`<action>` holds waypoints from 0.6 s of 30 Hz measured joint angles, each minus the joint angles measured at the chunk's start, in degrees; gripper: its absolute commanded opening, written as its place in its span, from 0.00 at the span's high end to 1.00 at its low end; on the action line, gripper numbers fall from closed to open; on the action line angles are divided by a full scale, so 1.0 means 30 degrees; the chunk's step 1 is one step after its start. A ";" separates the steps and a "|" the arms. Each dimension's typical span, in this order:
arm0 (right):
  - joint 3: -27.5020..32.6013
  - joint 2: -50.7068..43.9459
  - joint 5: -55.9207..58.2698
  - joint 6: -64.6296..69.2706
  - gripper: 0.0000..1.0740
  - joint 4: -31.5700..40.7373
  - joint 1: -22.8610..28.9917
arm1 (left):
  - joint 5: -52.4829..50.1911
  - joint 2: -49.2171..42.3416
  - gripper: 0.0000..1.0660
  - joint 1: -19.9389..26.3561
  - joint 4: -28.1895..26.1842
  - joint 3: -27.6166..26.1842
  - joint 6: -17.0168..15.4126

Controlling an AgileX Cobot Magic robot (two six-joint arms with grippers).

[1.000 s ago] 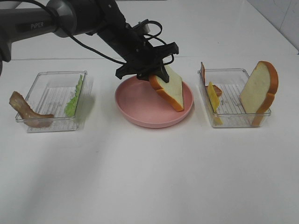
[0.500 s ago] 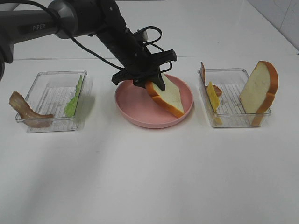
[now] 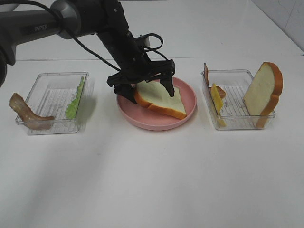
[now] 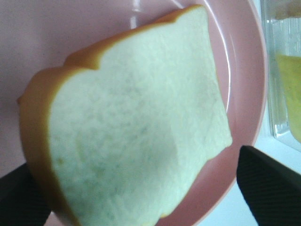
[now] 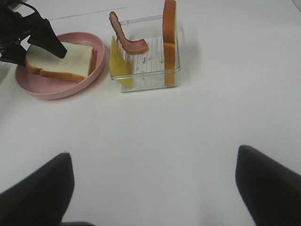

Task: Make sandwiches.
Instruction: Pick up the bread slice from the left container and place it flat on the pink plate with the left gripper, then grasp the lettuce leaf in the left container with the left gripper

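The far end of the green lettuce (image 3: 81,82), which leans on the side of the clear tray, will be gripped next by my left gripper.
A white bread slice with orange-brown crust (image 3: 159,97) lies on the round pink plate (image 3: 185,118), its right end down inside the rim. My left gripper (image 3: 144,87) hangs just above it, jaws spread wide on either side, open and empty. The left wrist view shows the slice (image 4: 136,127) between the fingertips (image 4: 270,183). A second bread slice (image 3: 263,92) stands upright in the right tray (image 3: 237,124) with yellow cheese (image 3: 217,102) and a bacon strip (image 3: 207,76). Green lettuce (image 3: 76,99) and another bacon strip (image 3: 28,111) are in the left tray (image 3: 52,128). My right gripper (image 5: 153,188) is open over bare table.
The left arm (image 3: 71,19) and its cable reach in from the upper left over the plate. The right wrist view shows the plate (image 5: 61,89) and the right tray (image 5: 146,77) ahead. White table lies in front of the trays.
My left gripper lowered the bread slice from a tilted hold onto the plate and opened. The slice now lies nearly flat. The right side is unchanged.
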 measured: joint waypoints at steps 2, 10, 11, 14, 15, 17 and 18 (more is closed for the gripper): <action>0.0000 0.0000 0.0000 0.0000 0.19 0.0000 0.0000 | 0.0802 0.0000 0.08 -0.0019 0.0497 -0.0630 0.0000; 0.0000 0.0000 0.0000 0.0000 0.19 0.0000 0.0000 | 0.2979 -0.0153 0.08 -0.0038 0.3132 -0.3170 -0.0783; 0.0000 0.0000 0.0000 0.0000 0.19 0.0000 0.0000 | 0.2998 -0.0286 0.08 -0.0038 0.3514 -0.3514 -0.0955; 0.0000 0.0000 0.0000 0.0000 0.19 0.0000 0.0000 | 0.3037 -0.0668 0.08 -0.0038 0.3533 -0.3724 -0.1070; 0.0000 0.0000 0.0000 0.0000 0.19 0.0000 0.0000 | 0.3037 -0.0668 0.08 -0.0038 0.3533 -0.3724 -0.1070; 0.0000 0.0000 0.0000 0.0000 0.19 0.0000 0.0000 | 0.3037 -0.0936 0.08 -0.0038 0.3476 -0.3743 -0.1050; 0.0000 0.0000 0.0000 0.0000 0.19 0.0000 0.0000 | 0.3037 -0.1089 0.08 -0.0038 0.3438 -0.3743 -0.1012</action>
